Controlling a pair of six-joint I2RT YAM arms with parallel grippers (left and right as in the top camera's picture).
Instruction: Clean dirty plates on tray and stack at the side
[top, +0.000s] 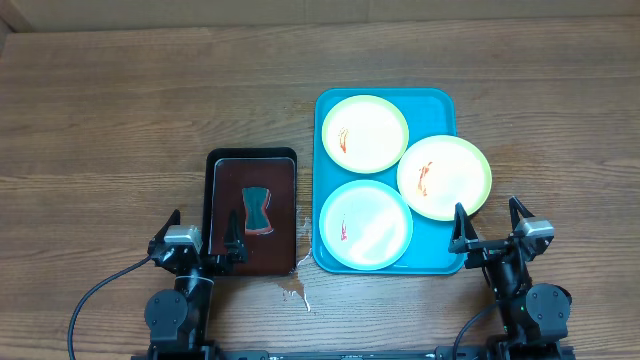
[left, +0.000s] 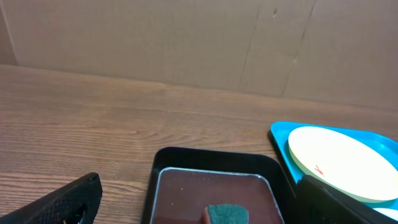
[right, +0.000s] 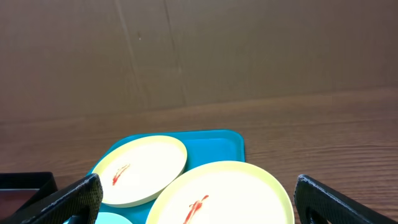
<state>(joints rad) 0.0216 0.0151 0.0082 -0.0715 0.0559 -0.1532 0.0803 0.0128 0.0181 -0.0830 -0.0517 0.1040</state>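
My right gripper is going to close on the rim of the near plate (top: 410, 234), next to the plate that hangs over the turquoise tray's edge.
Two pale yellow-green plates and a pale blue one, all with red sauce smears, lie on the turquoise tray (top: 440, 100): a far yellow-green one (top: 365, 133), a right yellow-green one (top: 444, 176) overhanging the rim, and the near blue one (top: 366, 225). My left gripper (top: 203, 243) is open and empty at the near end of the dark tray. My right gripper (top: 492, 232) is open and empty just near of the right plate (right: 236, 196). The far plate also shows in the right wrist view (right: 140, 169) and the left wrist view (left: 339, 162).
A dark brown tray (top: 252, 160) with a green sponge (top: 259, 210) on it stands left of the turquoise tray. The sponge shows in the left wrist view (left: 227, 215). A small spill (top: 294, 289) marks the wooden table near the front. A cardboard wall stands behind.
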